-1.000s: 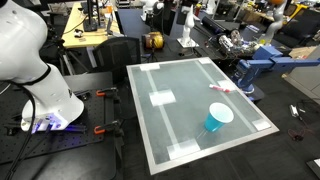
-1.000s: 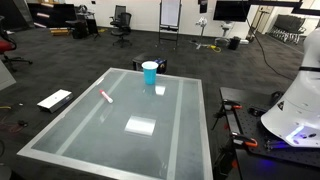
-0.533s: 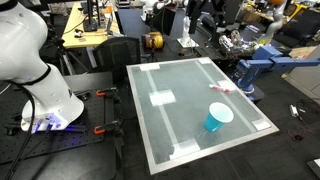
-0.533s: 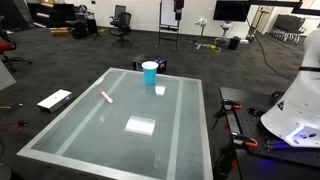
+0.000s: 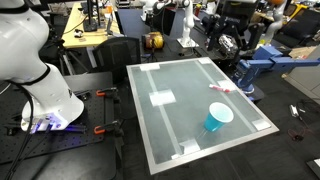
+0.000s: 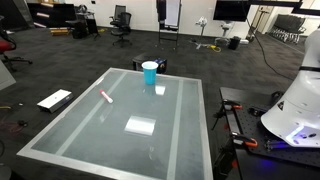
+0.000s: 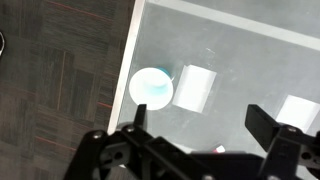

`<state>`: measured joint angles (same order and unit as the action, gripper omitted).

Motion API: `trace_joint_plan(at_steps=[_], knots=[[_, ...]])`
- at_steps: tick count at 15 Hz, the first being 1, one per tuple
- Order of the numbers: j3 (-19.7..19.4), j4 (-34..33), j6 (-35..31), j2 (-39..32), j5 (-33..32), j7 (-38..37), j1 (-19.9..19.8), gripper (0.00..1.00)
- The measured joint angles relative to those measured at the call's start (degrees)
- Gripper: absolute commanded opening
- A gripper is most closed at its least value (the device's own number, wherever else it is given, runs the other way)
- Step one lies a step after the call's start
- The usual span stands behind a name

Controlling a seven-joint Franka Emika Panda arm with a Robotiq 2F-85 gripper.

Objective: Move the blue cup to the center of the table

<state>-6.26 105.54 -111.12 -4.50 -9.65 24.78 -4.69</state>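
The blue cup's rim [image 5: 215,104] [image 7: 172,88] is the next place my gripper should go to and close on, on the side facing away from the nearest table edge.
The blue cup [image 5: 217,118] stands upright near an edge of the table [image 5: 180,120], about midway along it. It shows in both exterior views [image 6: 150,72]. In the wrist view the cup [image 7: 151,87] is seen from straight above, white inside, beside a white light reflection on the tabletop [image 7: 193,87]. My gripper [image 7: 198,115] is open and empty, high above the table [image 7: 240,60] and well clear of the cup. In an exterior view the gripper [image 5: 236,40] hangs dark above the table's far corner. Only its tip shows at the top edge of the other exterior view [image 6: 162,8].
A pink marker [image 5: 220,90] lies on the table, also seen in the other exterior view [image 6: 105,96]. A white light reflection shows in the middle area. The white robot base [image 5: 40,90] stands beside the table. Cluttered benches [image 5: 250,40] and chairs lie beyond.
My gripper has swung into view high over the table's far side. The cup and marker have not moved.
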Motion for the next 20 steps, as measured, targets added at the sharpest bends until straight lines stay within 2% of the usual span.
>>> trace_joint_plan(at_steps=[9,20], knots=[[0.01,-3.17,-4.28,-10.94,2.0,2.14,-3.26,1.0],[0.11,-3.2,-5.96,-17.08,2.36,1.73,-4.36,1.0]])
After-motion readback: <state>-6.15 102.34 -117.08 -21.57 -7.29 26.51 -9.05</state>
